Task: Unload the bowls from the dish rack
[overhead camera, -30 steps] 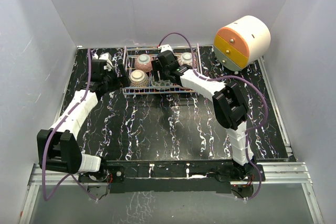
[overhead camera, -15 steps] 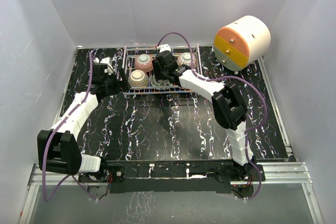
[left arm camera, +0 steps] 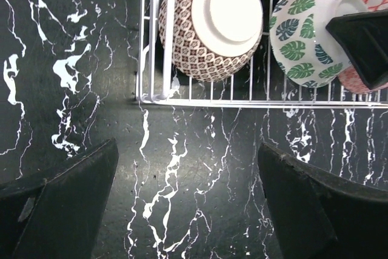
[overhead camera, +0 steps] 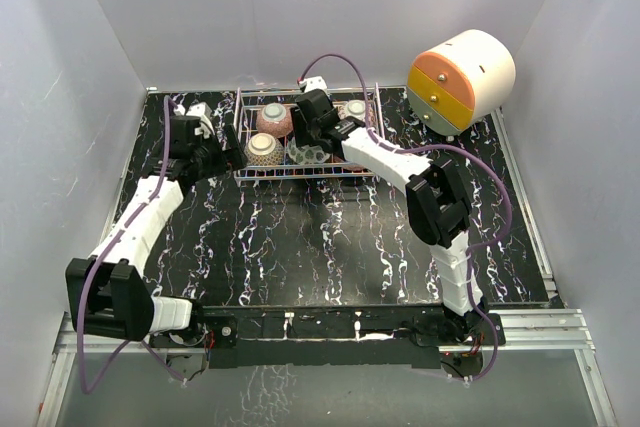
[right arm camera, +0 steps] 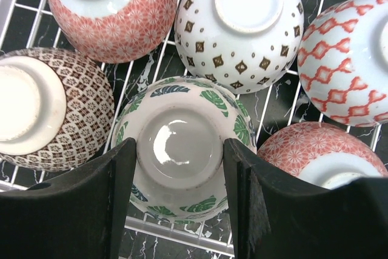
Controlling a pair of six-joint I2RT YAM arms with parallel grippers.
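Note:
The robot's left gripper needs to close on the rim (overhead camera: 289, 153) (left arm camera: 273, 42) of the green-leaf bowl, because the right gripper holds that bowl by its foot ring.
The wire dish rack (overhead camera: 300, 175) stands at the back of the black marbled table and holds several upturned bowls. In the right wrist view my right gripper (right arm camera: 179, 150) is shut on the pale foot ring of the green-leaf bowl (right arm camera: 221, 104), with one finger pressed against each side. Around it lie a brown-patterned bowl (right arm camera: 54, 113), two pink bowls (right arm camera: 109, 4) (right arm camera: 321, 156), a white diamond-print bowl (right arm camera: 242, 22) and a red-lattice bowl (right arm camera: 345, 59). My left gripper (left arm camera: 188, 198) hangs open over bare table just in front of the rack's left front corner (left arm camera: 148, 98), near the brown-patterned bowl (left arm camera: 212, 22).
A white, orange and yellow cylindrical drawer unit (overhead camera: 462, 77) sits at the back right corner. White walls close in the table on three sides. The right arm's purple cable arches over the rack.
My right gripper's jaws have narrowed onto the green-leaf bowl's foot ring. The left arm has shifted slightly beside the rack's left end, with its gripper still open.

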